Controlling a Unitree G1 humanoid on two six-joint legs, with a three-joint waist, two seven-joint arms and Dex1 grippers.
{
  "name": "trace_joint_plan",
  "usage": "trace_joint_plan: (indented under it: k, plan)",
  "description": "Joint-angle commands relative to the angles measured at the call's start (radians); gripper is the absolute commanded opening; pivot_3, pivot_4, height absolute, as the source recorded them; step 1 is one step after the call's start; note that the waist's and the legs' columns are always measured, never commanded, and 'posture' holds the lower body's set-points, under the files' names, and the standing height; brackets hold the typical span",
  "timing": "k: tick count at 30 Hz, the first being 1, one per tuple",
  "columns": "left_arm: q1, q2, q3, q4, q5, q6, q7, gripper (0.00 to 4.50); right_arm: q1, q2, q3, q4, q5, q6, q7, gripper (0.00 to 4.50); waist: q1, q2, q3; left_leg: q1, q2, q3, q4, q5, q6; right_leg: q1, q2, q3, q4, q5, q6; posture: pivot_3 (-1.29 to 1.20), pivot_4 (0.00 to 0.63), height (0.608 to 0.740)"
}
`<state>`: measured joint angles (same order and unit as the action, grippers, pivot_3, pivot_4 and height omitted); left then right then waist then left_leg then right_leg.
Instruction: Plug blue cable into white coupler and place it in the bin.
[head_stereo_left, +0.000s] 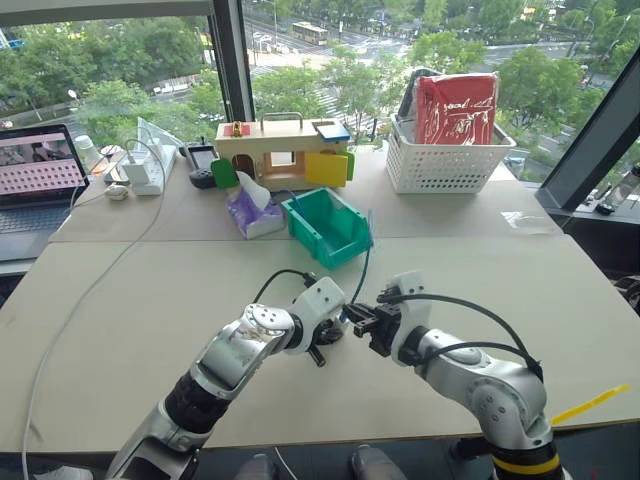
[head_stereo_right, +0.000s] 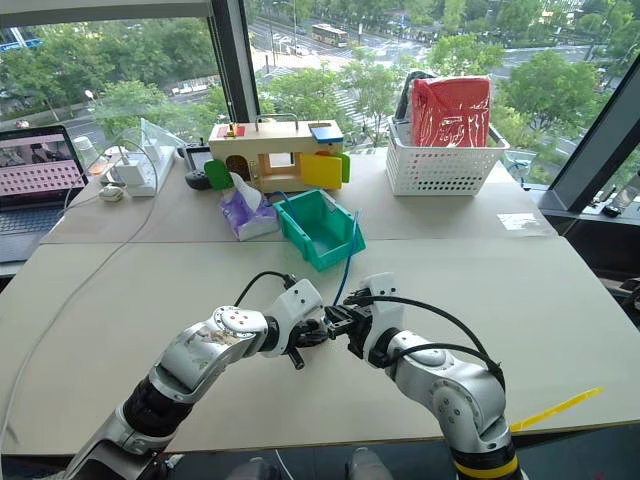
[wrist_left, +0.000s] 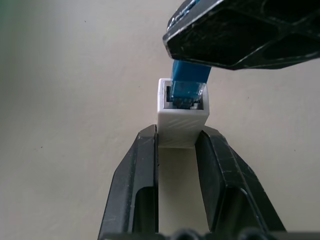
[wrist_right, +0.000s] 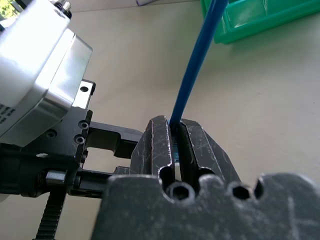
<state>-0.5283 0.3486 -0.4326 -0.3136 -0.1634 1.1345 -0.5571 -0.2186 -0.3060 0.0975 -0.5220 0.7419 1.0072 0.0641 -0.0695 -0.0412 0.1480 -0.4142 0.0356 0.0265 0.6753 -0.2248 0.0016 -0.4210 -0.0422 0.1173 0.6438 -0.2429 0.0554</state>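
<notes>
Next, my right gripper lets go of the blue cable with its white coupler inside the teal bin (head_stereo_left: 337, 225), toward the white basket.
My two grippers meet above the table's near middle. The left gripper (wrist_left: 177, 137) is shut on the white coupler (wrist_left: 181, 120), a small white block held with its socket facing away from the fingers. The blue cable (wrist_left: 189, 80) has its plug end sitting in that socket. My right gripper (wrist_right: 175, 125) is shut on the cable just behind the plug. From there the cable (head_stereo_left: 366, 262) rises toward the teal bin (head_stereo_left: 340, 255), which stands on the table beyond both grippers. Part of the plug's clear end is still visible at the socket's mouth.
A white perforated basket (head_stereo_left: 447, 160) with a red bag stands back right. A purple tissue pack (head_stereo_left: 252, 212) and a wooden toy house (head_stereo_left: 280, 150) are left of and behind the bin. A laptop (head_stereo_left: 35, 180), a white charger (head_stereo_left: 140, 172) and a long white cord (head_stereo_left: 90, 290) lie left.
</notes>
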Motion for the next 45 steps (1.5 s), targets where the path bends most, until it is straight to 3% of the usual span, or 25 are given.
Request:
trace_joint_plan:
  k: [1, 6, 10, 12, 20, 25, 30, 33, 38, 40, 41, 45]
  plan:
    - [0.004, -0.002, 0.021, -0.03, -0.01, 0.003, 0.017, 0.61, 0.064, -0.023, 0.1, 0.085, -0.039, 0.07, 0.051, 0.0, 0.0, -0.001, -0.001, 0.0, 0.0, 0.0, 0.0, 0.0, 0.0, 0.0, 0.0, 0.0, 0.0, 0.0, 0.0, 0.0, 0.15, 0.715]
    - [0.009, 0.007, 0.03, -0.028, -0.013, -0.004, 0.013, 0.61, 0.053, -0.009, 0.072, 0.092, -0.073, 0.048, 0.083, 0.0, 0.0, -0.002, -0.003, 0.001, 0.0, 0.0, -0.001, 0.0, 0.0, 0.001, 0.0, 0.0, 0.0, -0.001, 0.0, 0.0, 0.15, 0.715]
    - [0.021, 0.048, 0.044, -0.002, -0.007, -0.052, 0.0, 0.61, 0.009, 0.051, -0.084, 0.078, -0.031, -0.004, 0.074, 0.0, -0.002, -0.002, -0.003, 0.001, 0.0, 0.0, -0.002, 0.0, 0.0, 0.0, 0.0, 0.0, 0.0, -0.001, 0.0, 0.0, 0.15, 0.715]
    - [0.034, 0.07, 0.036, -0.012, -0.032, -0.067, -0.036, 1.63, -0.035, 0.059, -0.16, 0.066, 0.003, 0.016, 0.056, 0.0, -0.004, -0.001, -0.002, 0.001, 0.0, 0.0, -0.002, 0.0, 0.0, -0.001, 0.001, 0.001, 0.0, 0.0, 0.0, 0.0, 0.15, 0.715]
    - [0.09, 0.077, 0.076, -0.03, -0.078, -0.119, -0.053, 4.48, -0.284, -0.01, -0.379, 0.134, 0.106, 0.085, 0.019, 0.0, 0.004, 0.0, 0.002, -0.002, -0.001, 0.0, -0.001, 0.0, 0.0, -0.002, -0.001, 0.001, 0.0, 0.0, 0.0, 0.0, 0.15, 0.715]
    - [0.177, 0.102, 0.132, -0.107, -0.156, -0.191, -0.12, 4.48, -0.53, -0.059, -0.354, 0.373, 0.025, -0.026, 0.111, 0.0, -0.002, 0.001, 0.003, -0.002, -0.001, 0.001, -0.003, 0.0, 0.0, -0.003, 0.0, 0.002, 0.0, 0.001, -0.003, 0.0, 0.15, 0.715]
    - [0.258, 0.12, 0.188, -0.157, -0.212, -0.246, -0.154, 4.48, -0.77, -0.055, -0.181, 0.795, -0.183, -0.26, 0.311, 0.0, -0.001, 0.002, 0.005, -0.002, -0.001, 0.002, -0.005, 0.0, 0.0, -0.004, 0.0, 0.002, -0.001, 0.004, -0.007, 0.0, 0.15, 0.715]
    - [0.309, 0.125, 0.208, -0.18, -0.215, -0.295, -0.148, 4.48, -0.902, -0.023, -0.141, 1.084, -0.288, -0.429, 0.379, 0.0, -0.002, 0.002, 0.005, -0.002, -0.001, 0.002, -0.006, 0.0, 0.0, -0.004, -0.001, 0.002, -0.003, 0.004, -0.007, 0.0, 0.15, 0.715]
    - [0.472, 0.035, 0.313, -0.185, -0.211, -0.484, -0.073, 4.48, -1.042, 0.005, -0.069, 1.442, -0.449, -0.648, 0.47, 0.0, 0.004, 0.002, 0.006, -0.005, -0.002, 0.003, -0.008, 0.0, -0.001, -0.007, -0.004, 0.001, -0.004, 0.004, -0.008, 0.0, 0.15, 0.715]
    - [0.534, 0.039, 0.336, -0.193, -0.188, -0.562, -0.073, 4.5, -1.069, 0.011, -0.08, 1.498, -0.466, -0.694, 0.507, 0.87, 0.004, 0.002, 0.006, -0.01, -0.002, 0.002, -0.009, -0.001, -0.002, -0.011, -0.005, -0.001, -0.003, 0.004, -0.008, 0.0, 0.15, 0.715]
    - [0.56, 0.044, 0.351, -0.193, -0.175, -0.605, -0.07, 4.5, -1.078, 0.011, -0.092, 1.509, -0.467, -0.709, 0.524, 1.01, 0.005, 0.002, 0.006, -0.011, -0.002, 0.002, -0.009, -0.001, -0.002, -0.014, -0.005, -0.001, -0.003, 0.005, -0.008, 0.0, 0.15, 0.715]
    - [0.595, 0.061, 0.394, -0.162, -0.164, -0.687, -0.071, 4.5, -1.077, -0.01, -0.146, 1.45, -0.44, -0.699, 0.574, 2.44, 0.005, 0.003, 0.007, -0.016, -0.002, 0.001, -0.009, -0.001, -0.002, -0.019, -0.005, -0.001, 0.0, 0.005, -0.009, 0.0, 0.15, 0.715]
